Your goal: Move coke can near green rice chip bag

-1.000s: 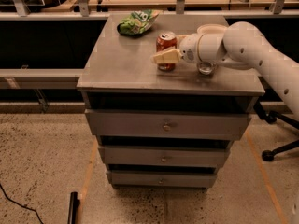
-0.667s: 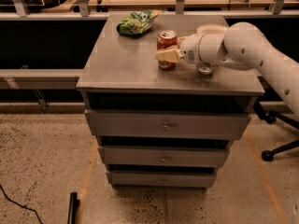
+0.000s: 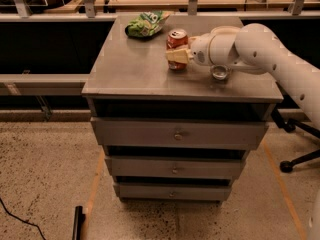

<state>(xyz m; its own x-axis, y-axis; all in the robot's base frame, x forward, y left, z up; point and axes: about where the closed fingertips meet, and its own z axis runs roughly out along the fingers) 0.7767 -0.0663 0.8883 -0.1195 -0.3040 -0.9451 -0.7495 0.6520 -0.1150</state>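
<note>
I will let go of the coke can with my gripper at the cabinet top's back (image 3: pixel 164 39), so that it sits close beside the green rice chip bag.
The coke can (image 3: pixel 176 40) is red with a silver top and is held upright just above the grey cabinet top (image 3: pixel 135 69), right of centre. My gripper (image 3: pixel 178 55) reaches in from the right on a white arm, and its pale fingers (image 3: pixel 176 57) are closed around the can's lower half. The green rice chip bag (image 3: pixel 145 24) lies wrinkled at the back of the top, up and to the left of the can, a short gap away.
A small silver-rimmed round object (image 3: pixel 219 73) sits on the top under my arm. The cabinet has three drawers (image 3: pixel 177 134) below. A railing (image 3: pixel 60 17) and wooden table stand behind. An office chair base (image 3: pixel 300 159) is at the right.
The can and my gripper have shifted slightly towards the back left, closer to the green bag. The bag has not moved.
</note>
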